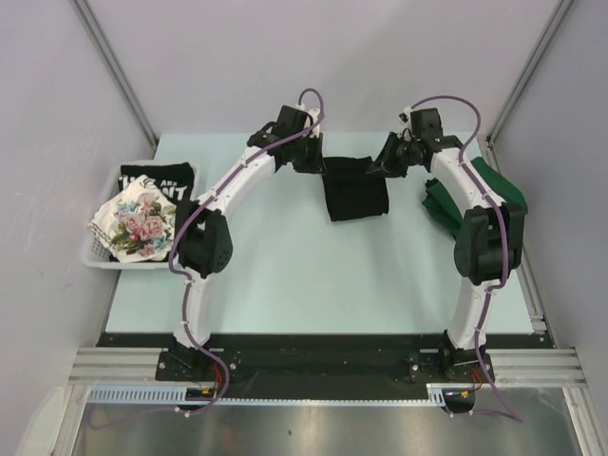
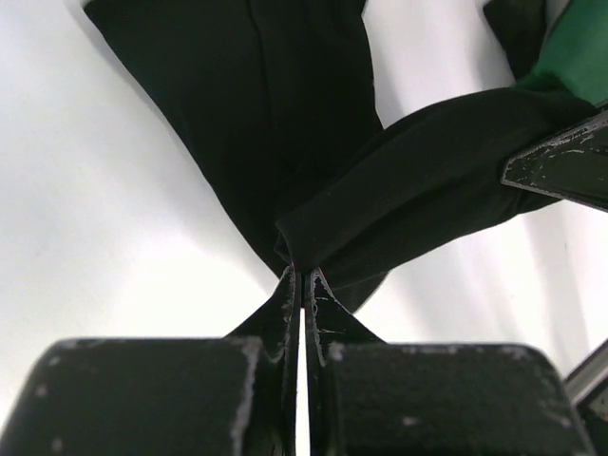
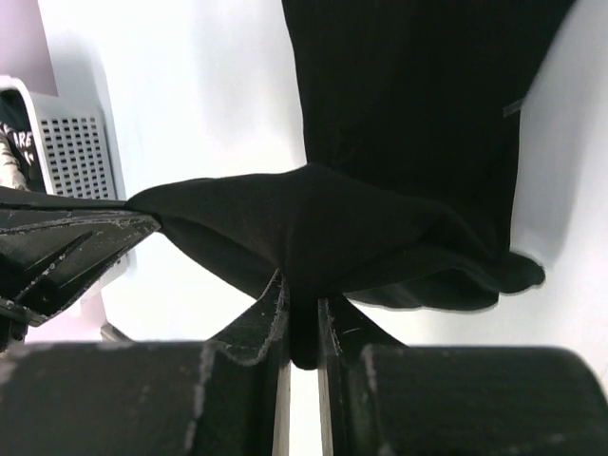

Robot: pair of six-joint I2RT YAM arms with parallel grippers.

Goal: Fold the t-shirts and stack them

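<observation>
The robot's right gripper will put the held corner of the black t-shirt down near the table's far edge point(image 1: 370, 149).
The plain black t-shirt point(image 1: 354, 195) lies partly folded at the far middle of the table, its far edge lifted between both grippers. My left gripper point(image 1: 313, 161) is shut on its left corner. In the left wrist view the jaws point(image 2: 302, 274) pinch a thin fold of the black cloth point(image 2: 266, 114). My right gripper point(image 1: 382, 166) is shut on the right corner. In the right wrist view a thick wad of black cloth point(image 3: 408, 95) fills its jaws point(image 3: 302, 290). The dark green t-shirt point(image 1: 494, 185) lies at the right edge, partly under my right arm.
A white slatted basket point(image 1: 100, 258) stands at the left edge and shows as a slatted wall point(image 3: 81, 147) in the right wrist view. It holds the black lettered shirt point(image 1: 157, 180) and the floral shirt point(image 1: 138, 226). Green cloth point(image 2: 575, 47) shows beyond the black shirt.
</observation>
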